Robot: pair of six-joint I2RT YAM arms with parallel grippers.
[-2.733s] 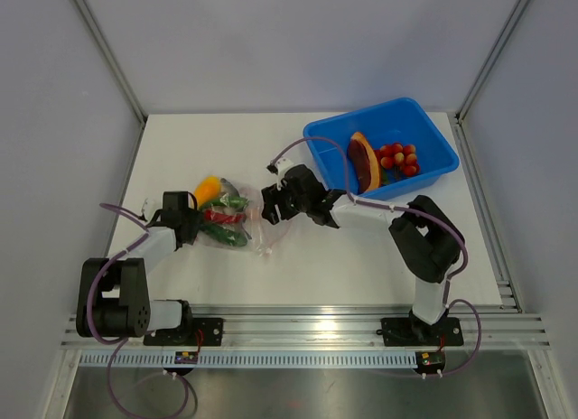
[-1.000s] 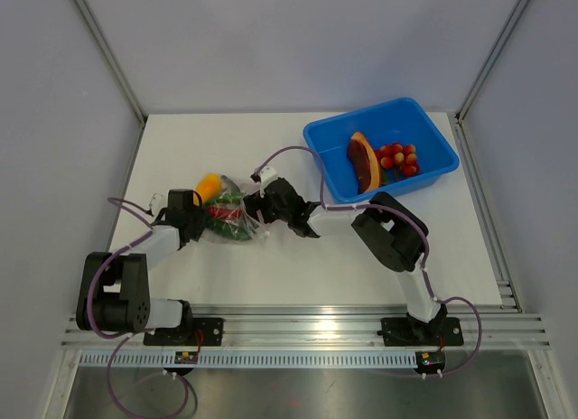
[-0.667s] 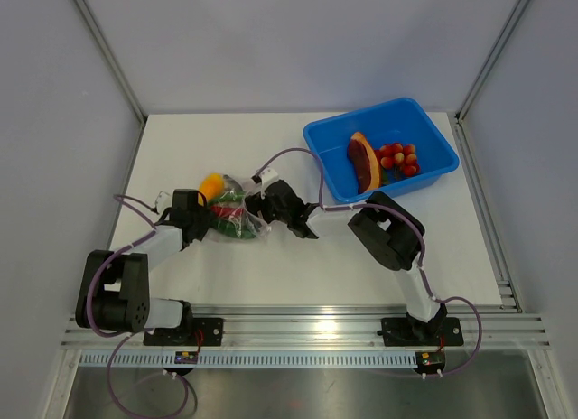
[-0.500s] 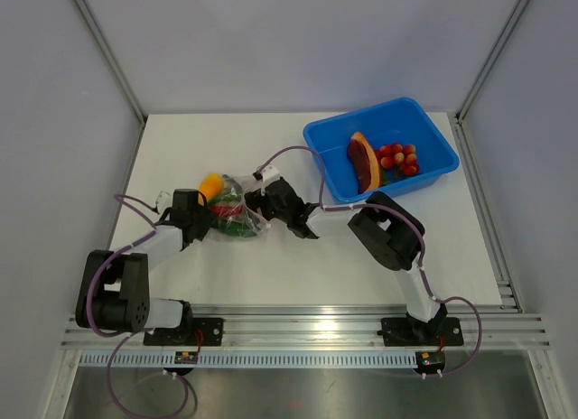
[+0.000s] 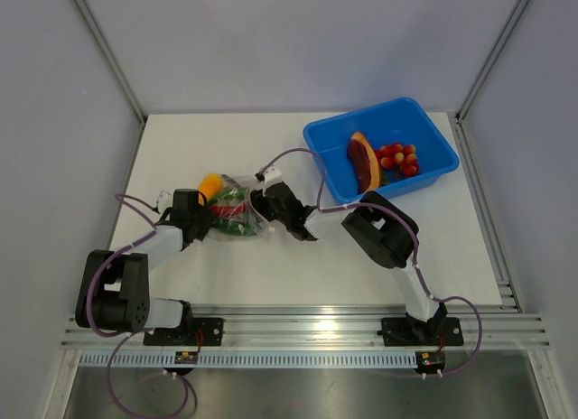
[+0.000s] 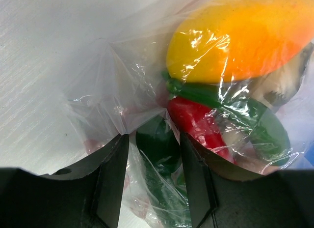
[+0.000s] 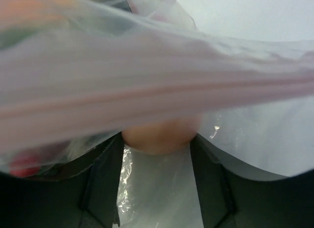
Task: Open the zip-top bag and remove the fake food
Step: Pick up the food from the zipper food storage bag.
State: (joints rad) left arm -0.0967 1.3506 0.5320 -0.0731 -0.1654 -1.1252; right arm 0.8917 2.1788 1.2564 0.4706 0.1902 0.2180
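My right fingers meet only the egg's near end, so they should open and take the egg's middle (image 7: 164,128) before pulling it out.
The zip-top bag (image 5: 233,213) lies crumpled left of the table's middle, with fake food inside: a yellow fruit (image 6: 235,39), a red chili (image 6: 196,122) and a green cucumber (image 6: 157,144). My left gripper (image 5: 204,222) is shut on the bag's left end, with plastic and the cucumber between its fingers (image 6: 110,179). My right gripper (image 5: 259,205) is pushed into the bag's right end, under the pinkish zip strip (image 7: 157,98). A pale egg (image 7: 159,137) sits between its fingertips and touches both.
A blue bin (image 5: 424,121) at the back right holds an orange-brown wedge (image 5: 363,162) and several red tomatoes (image 5: 398,158). Grey walls and metal posts surround the table. The right arm's elbow (image 5: 379,234) stands over the table's right part.
My right gripper has moved left from the bag's right edge into the bag. The bag has bunched up toward the left gripper. My left gripper has shifted slightly right.
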